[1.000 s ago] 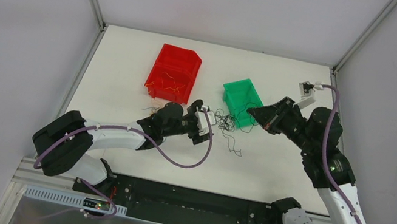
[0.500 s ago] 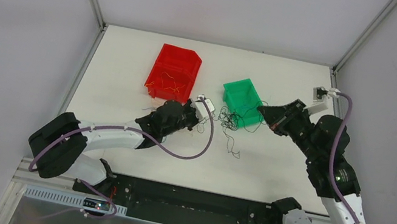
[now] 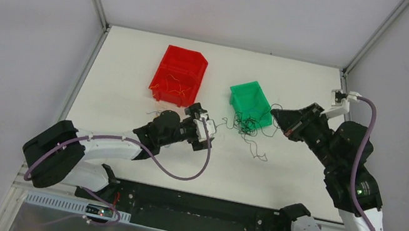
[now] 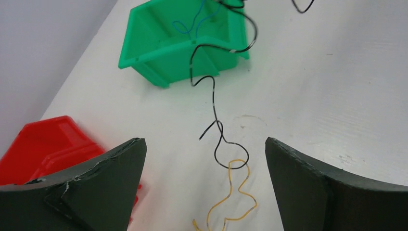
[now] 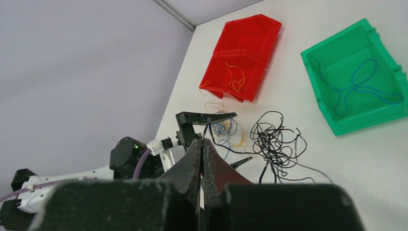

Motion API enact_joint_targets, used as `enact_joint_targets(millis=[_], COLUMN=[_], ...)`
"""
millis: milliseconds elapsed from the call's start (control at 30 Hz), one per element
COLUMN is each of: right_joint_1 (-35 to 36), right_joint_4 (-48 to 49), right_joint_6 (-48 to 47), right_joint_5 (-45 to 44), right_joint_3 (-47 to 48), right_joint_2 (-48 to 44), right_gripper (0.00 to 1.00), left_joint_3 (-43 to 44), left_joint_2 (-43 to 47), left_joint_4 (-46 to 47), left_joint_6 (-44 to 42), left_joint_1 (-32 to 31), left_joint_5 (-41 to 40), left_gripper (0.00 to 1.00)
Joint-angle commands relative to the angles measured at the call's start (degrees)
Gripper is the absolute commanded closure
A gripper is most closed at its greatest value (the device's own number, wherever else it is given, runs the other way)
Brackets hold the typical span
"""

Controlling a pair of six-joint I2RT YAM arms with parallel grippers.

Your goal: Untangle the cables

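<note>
Next, my left gripper grips the clump's near piece of cable [image 3: 226, 120] first, because the dark clump hangs loose from my right gripper's wire and would follow its pull.
The cables are a small clump of thin wires [image 3: 244, 125] hanging above the white table by the green bin [image 3: 244, 94]. In the right wrist view the dark wires [image 5: 276, 139] lie beside yellow and blue ones [image 5: 223, 130]. My right gripper [image 3: 275, 111] is shut on a thin dark wire [image 5: 207, 126] that runs from its tips [image 5: 202, 139]. My left gripper [image 3: 207, 130] is open and empty, left of the clump. Between its fingers [image 4: 204, 144] lie a yellow wire [image 4: 231, 202] hooked through a dark wire [image 4: 215, 126].
A red bin [image 3: 178, 76] at the back left holds a few yellow wires [image 5: 234, 79]. The green bin [image 5: 332, 53] holds a blue wire [image 5: 358, 86]. A loose dark strand [image 3: 258, 154] hangs in the air toward the front. Grey walls stand close on both sides.
My right gripper has pulled back to the right, and the dark clump and loose strand have dragged right with it. My left gripper swung toward the red bin and came back, ending slightly left.
</note>
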State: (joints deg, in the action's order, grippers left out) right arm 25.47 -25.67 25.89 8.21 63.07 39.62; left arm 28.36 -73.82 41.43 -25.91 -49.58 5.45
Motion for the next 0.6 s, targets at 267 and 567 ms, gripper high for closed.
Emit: enact_joint_targets(millis=[267, 567], right_joint_1=[-0.1, 0.3], right_joint_4=[3.0, 5.6], right_joint_6=[3.3, 5.6], right_joint_5=[16.0, 20.1], right_joint_3=[3.0, 2.0], right_joint_2=[3.5, 5.4], right_gripper=[1.0, 1.0], left_joint_3=[-0.9, -2.2], left_joint_2=[0.0, 0.8], left_joint_4=[7.6, 10.4], left_joint_6=[-5.0, -4.3], left_joint_1=[-0.6, -0.7], left_joint_5=[4.4, 6.1], left_gripper=[0.01, 0.01])
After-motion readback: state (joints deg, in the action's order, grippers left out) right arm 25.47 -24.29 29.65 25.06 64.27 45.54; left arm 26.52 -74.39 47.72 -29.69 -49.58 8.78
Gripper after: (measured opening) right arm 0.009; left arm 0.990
